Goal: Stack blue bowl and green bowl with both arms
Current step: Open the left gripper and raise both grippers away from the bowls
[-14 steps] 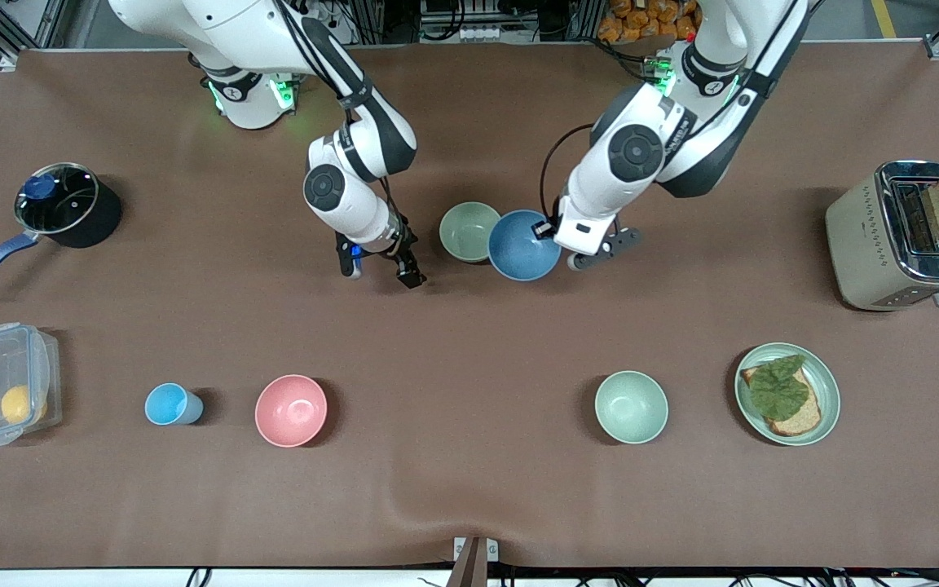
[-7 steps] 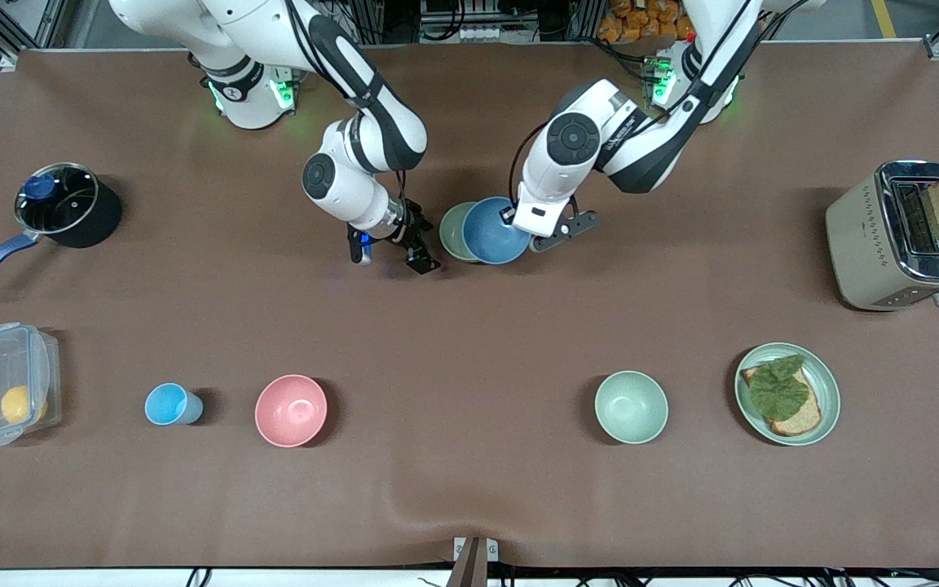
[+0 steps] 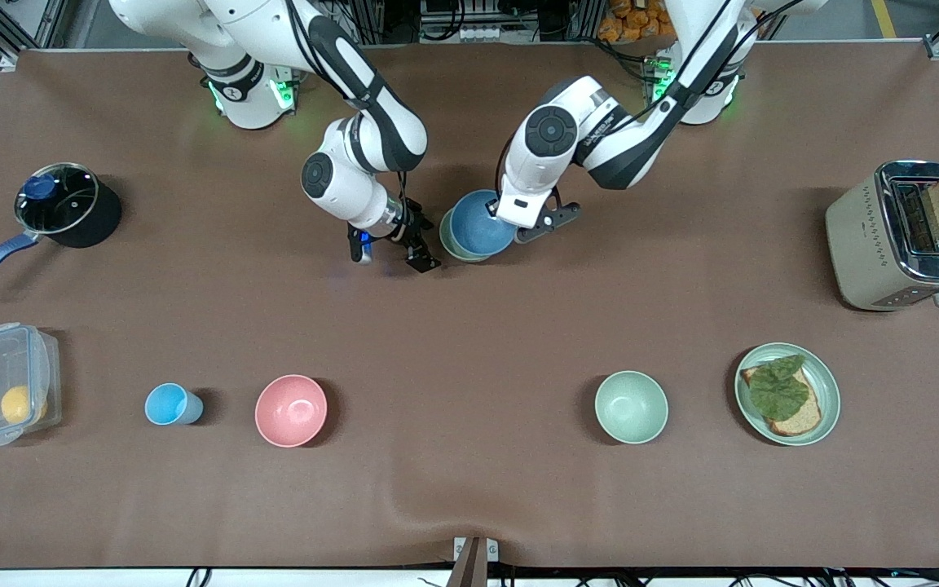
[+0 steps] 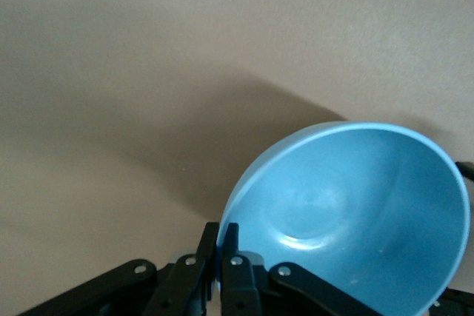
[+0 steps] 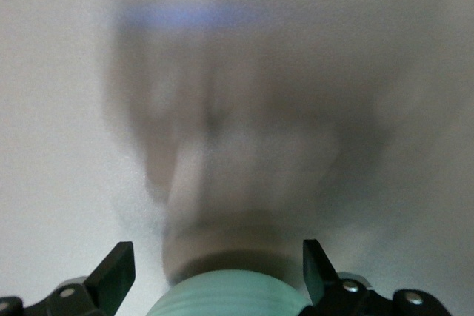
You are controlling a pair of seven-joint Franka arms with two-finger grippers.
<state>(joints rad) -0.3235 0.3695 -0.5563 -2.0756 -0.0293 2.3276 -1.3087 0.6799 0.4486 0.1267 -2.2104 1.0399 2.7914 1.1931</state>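
Observation:
The blue bowl will leave my left gripper inside the pale sage green bowl [image 3: 475, 231] beside my right gripper.
The blue bowl [image 3: 482, 226] hangs tilted over the pale sage green bowl [image 3: 446, 238], covering most of it; only a green crescent shows in the front view. My left gripper [image 3: 495, 214] is shut on the blue bowl's rim. In the left wrist view the gripper [image 4: 220, 232] pinches the rim of the blue bowl [image 4: 348, 212]. My right gripper [image 3: 392, 256] is open and low beside the green bowl, toward the right arm's end of the table. In the right wrist view the gripper [image 5: 216, 260] is wide open and the green bowl's [image 5: 229, 298] outer wall lies between the fingers.
A mintier green bowl [image 3: 631, 406], a green plate [image 3: 830, 390] with bread and lettuce, a pink bowl [image 3: 291, 410], a light-blue cup [image 3: 169, 404] and a plastic box [image 3: 5, 383] stand nearer the front camera. A lidded pan [image 3: 58, 204] and a toaster [image 3: 885, 236] stand at the table's ends.
My left gripper has carried the blue bowl toward the right arm's end, from beside the green bowl to over it. My right gripper has moved up close to the green bowl.

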